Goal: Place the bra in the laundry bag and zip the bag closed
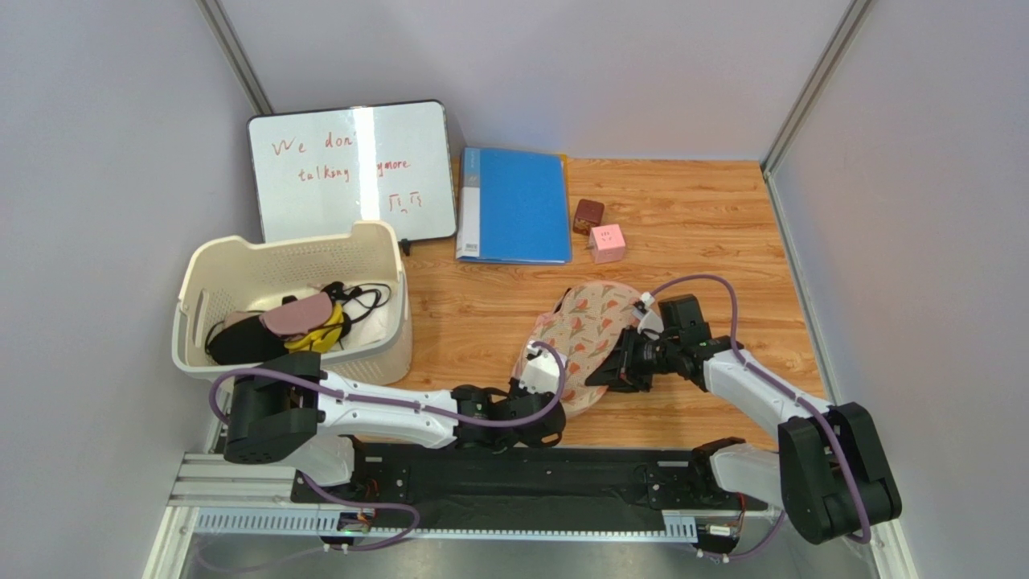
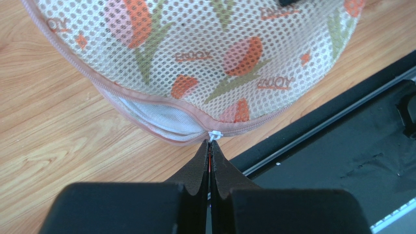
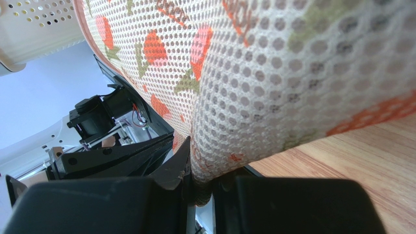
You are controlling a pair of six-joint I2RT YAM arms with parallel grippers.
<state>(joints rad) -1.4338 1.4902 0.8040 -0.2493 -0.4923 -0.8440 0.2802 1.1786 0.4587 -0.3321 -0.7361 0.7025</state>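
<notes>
The open zip slants away from the robot's left gripper, so the left gripper needs to take the white zip pull (image 2: 215,134) deeper and the robot should turn the bag before zipping.
The laundry bag (image 1: 588,328) lies mid-table, beige mesh with a red-and-green flower print (image 2: 205,58). My left gripper (image 1: 535,364) is at its near edge, jaws pressed together (image 2: 210,145) on the white zip pull (image 2: 214,134). Left of the pull the zip gapes and shows white mesh lining (image 2: 161,117); right of it the pink zip (image 2: 256,124) is closed. My right gripper (image 1: 623,362) is shut on a fold of the bag's fabric (image 3: 293,73), pinched between its jaws (image 3: 202,181). The bra is hidden.
A cream plastic basket (image 1: 362,344) with pink, yellow and black garments stands at the left. Behind are a whiteboard (image 1: 350,169), a blue folder (image 1: 513,205), a brown box (image 1: 588,215) and a pink box (image 1: 608,243). The black base rail (image 1: 519,477) runs just in front of the bag's near edge.
</notes>
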